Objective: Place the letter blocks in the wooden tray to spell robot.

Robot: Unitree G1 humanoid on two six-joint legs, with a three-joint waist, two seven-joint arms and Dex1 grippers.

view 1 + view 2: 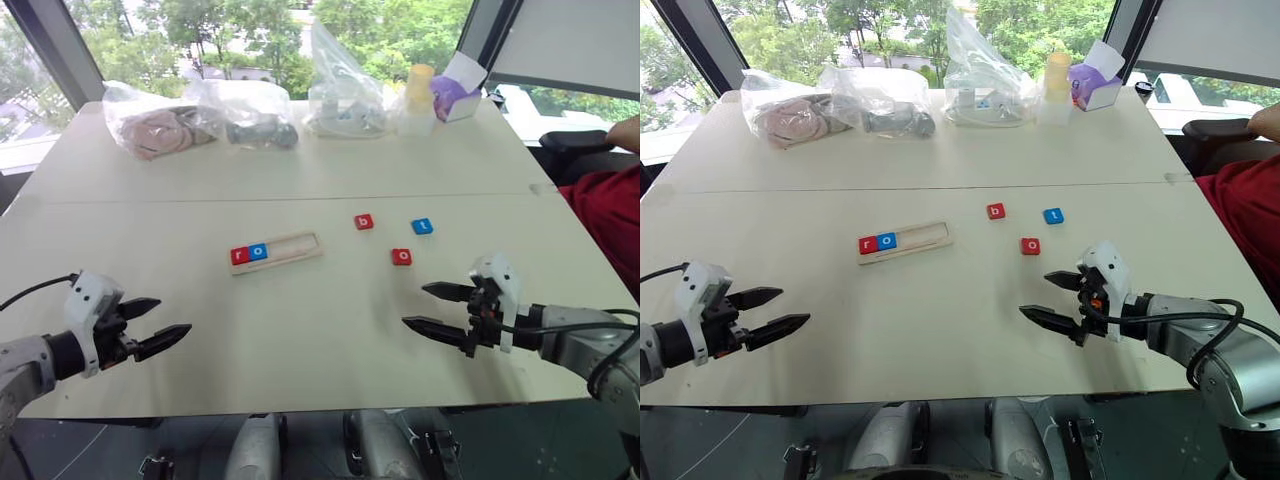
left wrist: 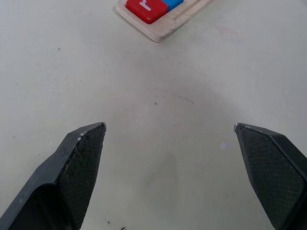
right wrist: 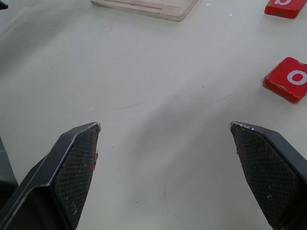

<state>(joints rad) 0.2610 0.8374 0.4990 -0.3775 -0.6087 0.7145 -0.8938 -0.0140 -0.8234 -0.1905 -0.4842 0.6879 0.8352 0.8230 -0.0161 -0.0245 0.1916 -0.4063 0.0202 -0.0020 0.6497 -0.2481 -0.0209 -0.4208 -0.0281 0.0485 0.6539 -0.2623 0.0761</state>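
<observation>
My right gripper is to close on the sides of the red "b" block (image 1: 364, 222) (image 3: 285, 6) next, since "b" comes after the "r" and "o" already in the wooden tray.
The wooden tray (image 1: 276, 252) lies mid-table with a red "r" block (image 1: 240, 255) and a blue "o" block (image 1: 259, 251) in its left end. Loose on the table to its right are a red "b" block (image 1: 364, 222), a blue "t" block (image 1: 422, 227) and a red "o" block (image 1: 401, 256). My left gripper (image 1: 158, 325) hovers open near the front left edge, with nothing between its fingers. My right gripper (image 1: 425, 308) is open too, front right, just short of the red "o" block (image 3: 290, 79). The tray's left end (image 2: 158, 28) appears in the left wrist view.
Plastic bags (image 1: 200, 115) with odds and ends, a yellow-capped bottle (image 1: 418, 98) and a purple-and-white box (image 1: 456, 90) line the table's far edge. A person in red (image 1: 608, 215) sits at the right side. A seam (image 1: 300, 197) crosses the tabletop.
</observation>
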